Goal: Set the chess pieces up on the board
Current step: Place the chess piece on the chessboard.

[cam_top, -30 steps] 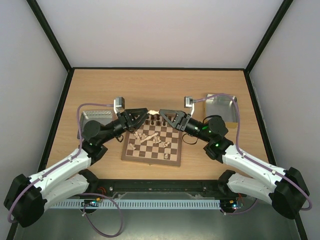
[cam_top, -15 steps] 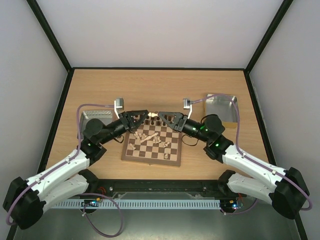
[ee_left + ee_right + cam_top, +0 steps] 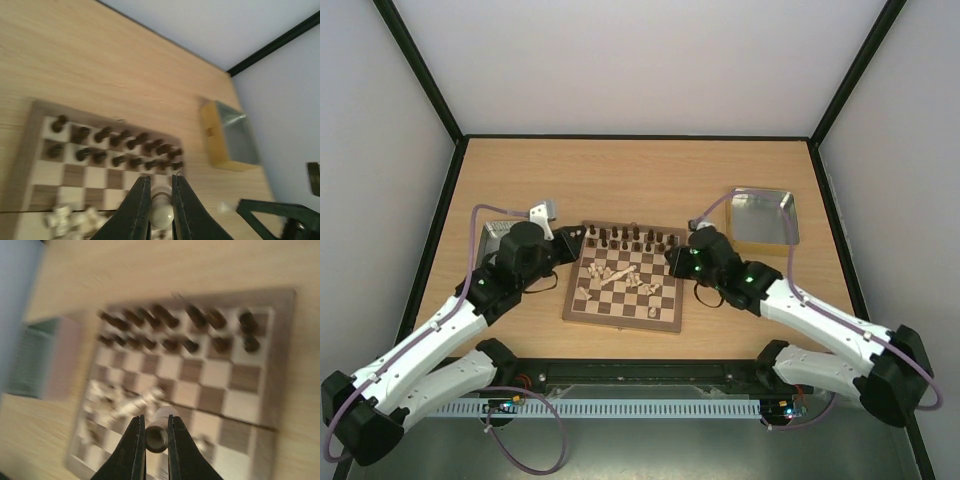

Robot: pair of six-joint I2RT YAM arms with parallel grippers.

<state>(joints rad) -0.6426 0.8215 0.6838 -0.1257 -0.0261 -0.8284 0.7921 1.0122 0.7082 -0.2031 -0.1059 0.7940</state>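
Observation:
Next, my left gripper lets go of its cream piece on the dark square (image 3: 669,307) by the board's near corner, on the side of my right gripper.
The board (image 3: 620,305) lies in the middle of the table. Dark chessmen (image 3: 630,238) stand in its two far rows. Cream chess pieces (image 3: 625,278) lie in a loose heap on its middle squares. My left gripper (image 3: 578,240) is at the board's far left corner and is shut on a cream piece (image 3: 161,214). My right gripper (image 3: 673,262) is at the board's right edge and is shut on another cream piece (image 3: 157,436), held above that edge. Both wrist views are blurred.
A metal tray (image 3: 763,215) stands to the right of the board and also shows in the left wrist view (image 3: 232,142). A second tray (image 3: 498,235) sits at the left, partly under my left arm. Black frame rails edge the table.
Both grippers were close together, tips nearly meeting above the board's far edge. They have drawn apart and back, the left to the board's left corner, the right to its right edge.

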